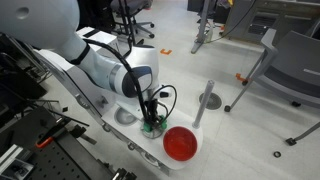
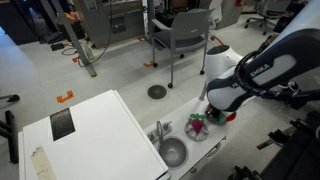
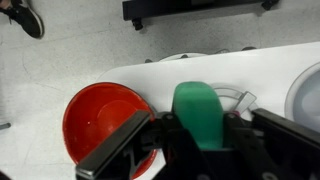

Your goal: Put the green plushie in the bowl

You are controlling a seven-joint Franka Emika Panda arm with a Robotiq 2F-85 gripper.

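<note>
My gripper is going to let go of the green plushie on the bottom of the red bowl (image 1: pixel 180 145) (image 3: pixel 105 128) on the white counter.
In the wrist view the green plushie (image 3: pixel 198 112) stands upright between my gripper's (image 3: pixel 200 138) two black fingers, which are shut on it. The red bowl (image 3: pixel 95 120) sits on the white counter just left of the gripper, and one finger overlaps its rim. In an exterior view the gripper (image 1: pixel 152 122) hangs over the counter with a bit of green (image 1: pixel 150 128) at its tip, next to the red bowl (image 1: pixel 181 143). In an exterior view the arm hides most of the gripper (image 2: pixel 214 113), and the bowl is not clear to see.
A grey stove burner (image 3: pixel 236 98) lies behind the plushie. It also shows with a pink-and-green item (image 2: pixel 196 126). A grey metal basin (image 2: pixel 172 152) with a faucet (image 2: pixel 160 130) sits in the white counter (image 2: pixel 100 130). Chairs and floor lie beyond.
</note>
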